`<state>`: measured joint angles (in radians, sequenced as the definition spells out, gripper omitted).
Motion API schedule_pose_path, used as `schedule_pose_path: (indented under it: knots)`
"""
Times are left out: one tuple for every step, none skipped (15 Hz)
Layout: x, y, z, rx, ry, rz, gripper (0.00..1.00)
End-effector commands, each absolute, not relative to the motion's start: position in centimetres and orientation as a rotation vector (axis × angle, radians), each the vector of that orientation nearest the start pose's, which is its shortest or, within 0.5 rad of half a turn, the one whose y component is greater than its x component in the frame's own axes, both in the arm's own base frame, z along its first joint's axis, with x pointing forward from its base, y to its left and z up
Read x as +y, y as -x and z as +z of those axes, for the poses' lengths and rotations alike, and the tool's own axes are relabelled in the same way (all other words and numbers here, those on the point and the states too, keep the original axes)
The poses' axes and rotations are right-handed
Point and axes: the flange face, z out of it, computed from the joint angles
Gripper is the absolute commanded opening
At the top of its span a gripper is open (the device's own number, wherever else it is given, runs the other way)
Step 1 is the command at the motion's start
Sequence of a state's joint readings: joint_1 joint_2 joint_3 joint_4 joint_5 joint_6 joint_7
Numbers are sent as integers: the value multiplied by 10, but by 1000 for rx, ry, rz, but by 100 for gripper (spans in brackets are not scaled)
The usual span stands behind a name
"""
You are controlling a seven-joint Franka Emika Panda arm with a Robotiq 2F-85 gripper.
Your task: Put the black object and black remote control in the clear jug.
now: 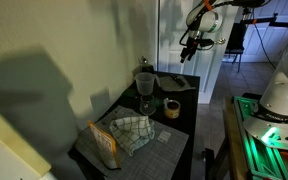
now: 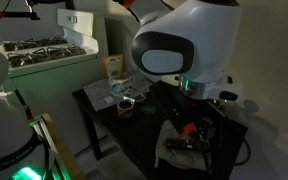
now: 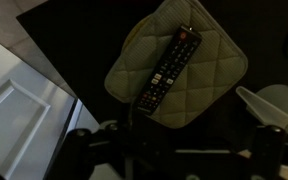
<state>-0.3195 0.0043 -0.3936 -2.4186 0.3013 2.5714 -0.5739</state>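
The black remote control's logo end (image 1: 174, 77) (image 3: 150, 100), opposite its red power button, should be gripped next by my gripper, which will close there above the quilted pot holder.
The black remote control (image 3: 169, 68) lies diagonally on a quilted olive pot holder (image 3: 209, 75) on the dark table, right below the wrist camera. In an exterior view the clear jug (image 1: 144, 80) stands upright next to the pot holder (image 1: 179, 82). A pale translucent shape (image 3: 276, 102) at the right of the wrist view looks like the jug. My gripper (image 1: 190, 44) hangs well above the far end of the table, over the pot holder. Its fingers (image 3: 174, 148) are spread wide and hold nothing. I cannot make out a separate black object in the dim light.
A stemmed glass (image 1: 146, 104) and a can (image 1: 171, 108) stand in front of the jug. A checkered cloth (image 1: 134, 133) and a bag (image 1: 104, 144) lie at the near end. A white door (image 3: 14, 95) is beside the table. The robot's arm (image 2: 179, 45) blocks much of an exterior view.
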Motion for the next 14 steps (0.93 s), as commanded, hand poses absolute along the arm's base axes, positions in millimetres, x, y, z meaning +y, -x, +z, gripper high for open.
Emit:
schedule_pose_path:
  knots:
    - [-329,-387,317,743,2994,-377,100]
    - [-330,-400,313,846,2975,-361,100]
    - [-334,-409,310,920,2974,-403,100]
    - [-337,-419,304,998,2976,-397,100]
    - [-341,-430,300,1071,2973,-413,100]
    - [-346,-439,291,1144,2969,-393,100]
    - [-352,-446,279,1205,2974,-328,100]
    - [-355,-452,273,1262,2988,-275,100]
    - [-360,-456,263,1300,2995,-195,100]
    - [-362,-458,253,1325,2994,-106,100]
    - [-362,-460,247,1328,2973,-3,100]
    - [-362,-460,239,1335,2955,96,100]
    - [-362,-461,232,1331,2932,195,100]
    - [-361,-463,229,1318,2910,294,100]
